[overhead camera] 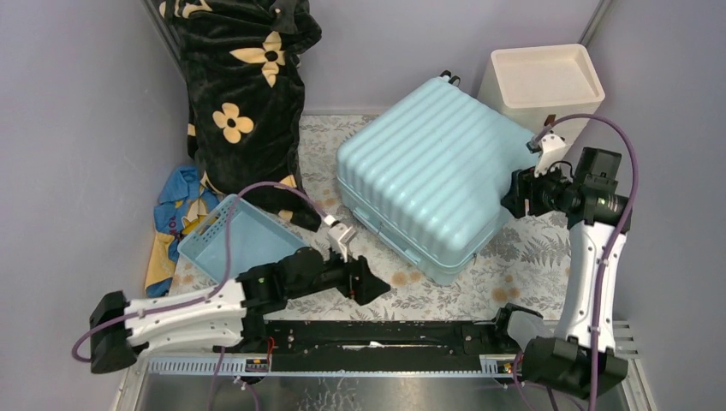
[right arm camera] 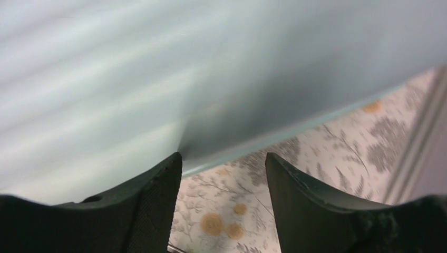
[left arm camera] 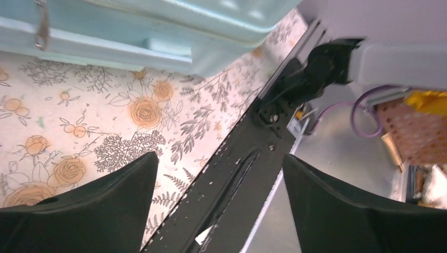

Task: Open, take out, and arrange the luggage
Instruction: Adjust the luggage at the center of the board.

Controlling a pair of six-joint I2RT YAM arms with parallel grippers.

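The luggage's zipper pull (overhead camera: 380, 229) (left arm camera: 42, 37) is beside the middle of its side handle. My left gripper needs to go there next and close on it.
The luggage (overhead camera: 432, 184) is a pale aqua ribbed hard-shell suitcase. It lies flat and shut on the floral cloth (overhead camera: 531, 248), at an angle. My left gripper (overhead camera: 381, 282) hovers off its near left side, apart from it. In the left wrist view the left gripper (left arm camera: 220, 174) is wide open over the cloth and black rail, with nothing between its fingers. The luggage (left arm camera: 158, 31) and a zipper pull (left arm camera: 41, 23) show at the top. My right gripper (overhead camera: 514, 193) is at the suitcase's right edge. In the right wrist view the right gripper (right arm camera: 224, 163) is open beside the blurred shell (right arm camera: 158, 68).
A small blue basket (overhead camera: 235, 235) stands left of the suitcase. A black flowered blanket (overhead camera: 244, 94) is behind the basket, with a colourful cloth (overhead camera: 175, 214) at the left wall. A cream drawer unit (overhead camera: 544, 81) is at the back right. The black rail (overhead camera: 377, 338) runs along the near edge.
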